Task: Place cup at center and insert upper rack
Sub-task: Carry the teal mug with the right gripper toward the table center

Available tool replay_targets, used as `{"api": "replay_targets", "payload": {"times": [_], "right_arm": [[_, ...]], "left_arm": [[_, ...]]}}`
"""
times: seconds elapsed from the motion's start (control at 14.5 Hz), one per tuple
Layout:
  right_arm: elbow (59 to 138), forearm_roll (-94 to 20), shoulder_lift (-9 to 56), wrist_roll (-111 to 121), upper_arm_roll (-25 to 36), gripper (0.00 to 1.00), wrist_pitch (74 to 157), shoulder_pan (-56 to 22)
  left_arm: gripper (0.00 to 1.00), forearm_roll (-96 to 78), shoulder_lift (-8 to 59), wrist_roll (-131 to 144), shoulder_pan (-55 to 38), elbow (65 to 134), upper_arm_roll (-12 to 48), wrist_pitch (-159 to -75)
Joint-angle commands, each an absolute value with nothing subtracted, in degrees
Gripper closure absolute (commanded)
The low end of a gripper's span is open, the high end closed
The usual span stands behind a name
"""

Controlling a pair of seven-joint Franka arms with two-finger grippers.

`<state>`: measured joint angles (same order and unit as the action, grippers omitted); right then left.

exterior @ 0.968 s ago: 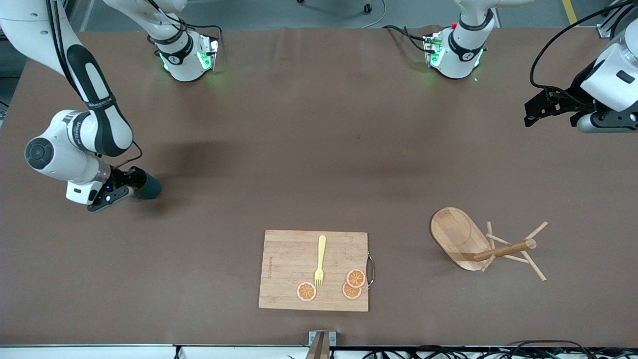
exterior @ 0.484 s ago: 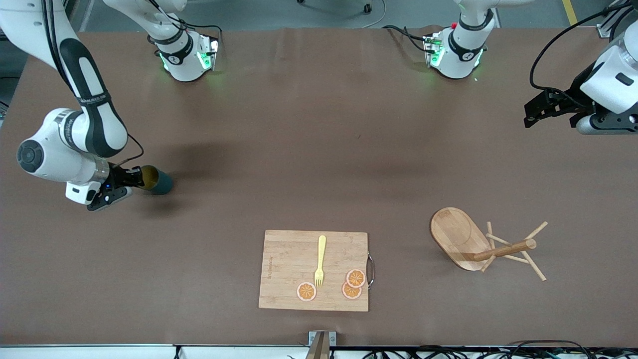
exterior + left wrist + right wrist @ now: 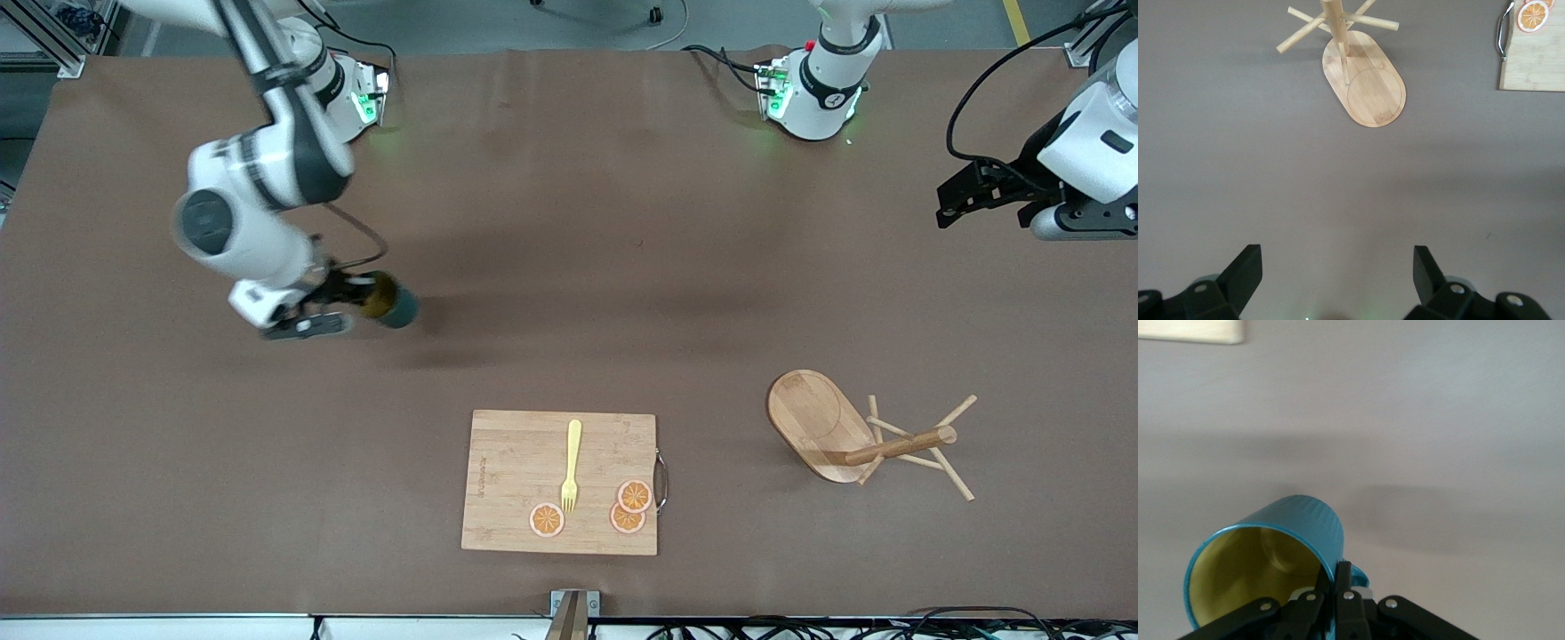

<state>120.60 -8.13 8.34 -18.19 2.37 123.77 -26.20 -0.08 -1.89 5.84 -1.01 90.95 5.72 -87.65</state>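
The robot's right gripper needs to stand the cup on the bare table (image 3: 589,284) on the robot's side of the cutting board, about in line with the yellow fork.
My right gripper (image 3: 356,298) is shut on the rim of the cup (image 3: 391,302), a dark teal ribbed mug with a mustard-yellow inside, held tilted above the table toward the right arm's end. In the right wrist view the cup (image 3: 1265,560) is pinched by its wall between the fingers (image 3: 1341,587). The upper rack (image 3: 867,437), a light wooden mug tree, stands upright toward the left arm's end; it also shows in the left wrist view (image 3: 1365,87). My left gripper (image 3: 956,200) is open and empty, up over the table's edge at the left arm's end.
A bamboo cutting board (image 3: 516,462) lies near the front camera's edge at the middle, with a yellow fork (image 3: 572,464) and three orange slices (image 3: 627,507) on it. Its metal handle (image 3: 661,481) faces the rack.
My right arm has lifted the cup and carried it toward the table's middle. The left arm and the rack have not moved.
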Motion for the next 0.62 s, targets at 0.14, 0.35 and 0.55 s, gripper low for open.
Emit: {"api": "replay_targets", "payload": {"times": [0.14, 0.35, 0.55], "right_arm": [[113.5, -8.8, 12.4, -44.7, 3.4, 1.0, 124.4, -41.9], [108.9, -8.2, 17.7, -57.4, 3.5, 1.0, 126.8, -48.0], [106.6, -7.9, 22.6, -62.4, 3.7, 1.0, 129.2, -52.3]], "left_arm": [[0.0, 0.4, -1.4, 6.2, -0.2, 90.5, 6.1, -88.1], [0.0, 0.4, -0.5, 6.4, -0.2, 90.6, 6.1, -89.0], [0.0, 0.4, 0.6, 8.4, -0.2, 90.8, 6.1, -90.1]]}}
